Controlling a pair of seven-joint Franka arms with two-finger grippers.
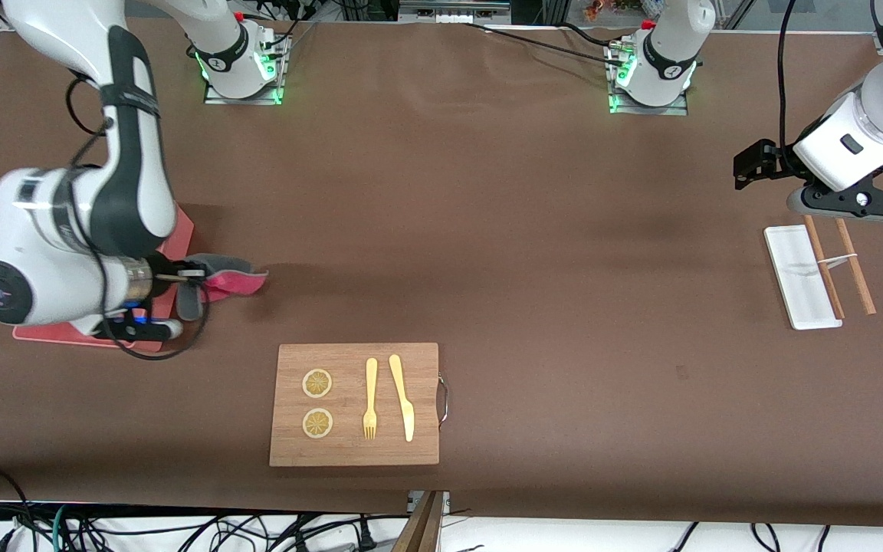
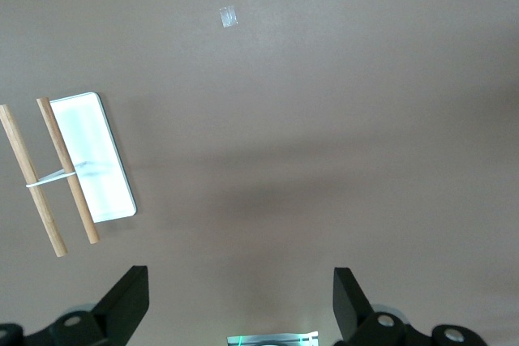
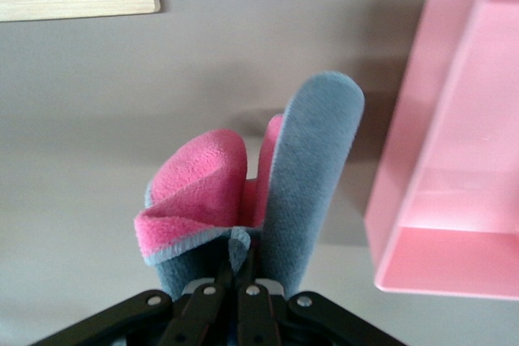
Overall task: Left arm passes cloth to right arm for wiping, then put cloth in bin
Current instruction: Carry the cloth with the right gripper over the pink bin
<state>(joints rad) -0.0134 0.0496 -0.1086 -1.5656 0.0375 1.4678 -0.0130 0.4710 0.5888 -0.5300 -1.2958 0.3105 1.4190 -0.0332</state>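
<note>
Next, I release the cloth from my right gripper inside the salmon-pink bin (image 1: 120, 295), close to the side of the bin nearest the wooden board.
The right arm reaches down at its own end of the table. My right gripper (image 1: 195, 274) (image 3: 243, 263) is shut on the cloth (image 1: 231, 277) (image 3: 203, 192), which is bunched up with pink and grey folds sticking out past the fingers. The cloth hangs over the table just beside the rim of the salmon-pink bin (image 1: 183, 230) (image 3: 438, 200); the arm hides most of the bin in the front view. My left gripper (image 1: 752, 162) (image 2: 241, 281) waits in the air at the left arm's end of the table. It is open, with nothing between its fingers.
A wooden board (image 1: 353, 452) lies near the front camera with two lemon slices (image 1: 317, 383), a fork (image 1: 370, 399) and a knife (image 1: 403, 399) on it. A small white tray (image 1: 794, 284) (image 2: 93, 160) and two thick wooden rods joined by a white cord (image 1: 855, 268) (image 2: 69, 176) lie below the left gripper.
</note>
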